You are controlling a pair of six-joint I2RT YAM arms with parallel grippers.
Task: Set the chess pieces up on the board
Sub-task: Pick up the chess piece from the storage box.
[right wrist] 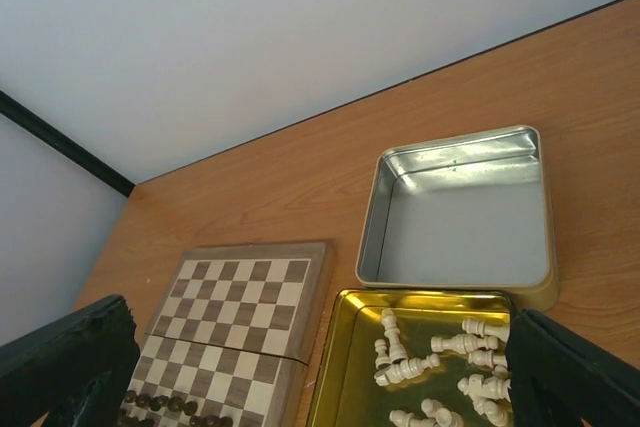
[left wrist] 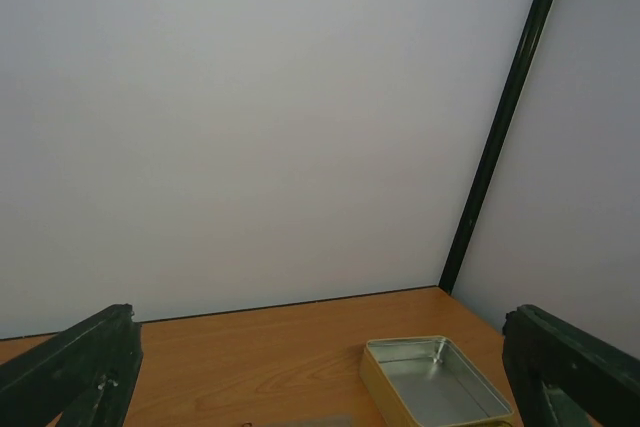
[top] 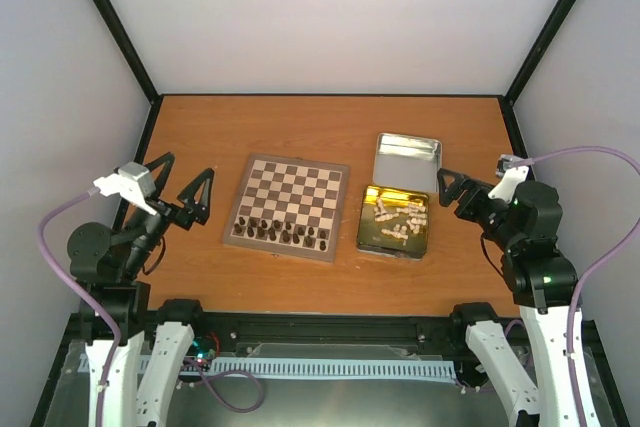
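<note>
A cream chess piece above the board's middle [top: 296, 206] should be gripped next by my left gripper, where my right gripper should hold it out.
The board [top: 295, 187] lies mid-table, and dark pieces [top: 275, 234] fill its two near rows. The cream chess pieces [top: 403, 219] lie jumbled in a gold tin [top: 363, 234] right of the board. In the right wrist view they [right wrist: 440, 367] lie low between my fingers, and the board [right wrist: 240, 297] is on the left. My left gripper [top: 188, 169] hangs open left of the board, holding nothing. My right gripper [top: 450, 192] hangs open just right of the tin, also holding nothing. The left wrist view has my left gripper [left wrist: 322, 319] wide open, with mostly wall beyond it and the table low down.
A silver tin lid [top: 407, 160] lies behind the gold tin, touching it. The lid [left wrist: 440, 382] also shows in the left wrist view and the lid [right wrist: 455, 217] in the right wrist view. White walls with black corner posts close in the table.
</note>
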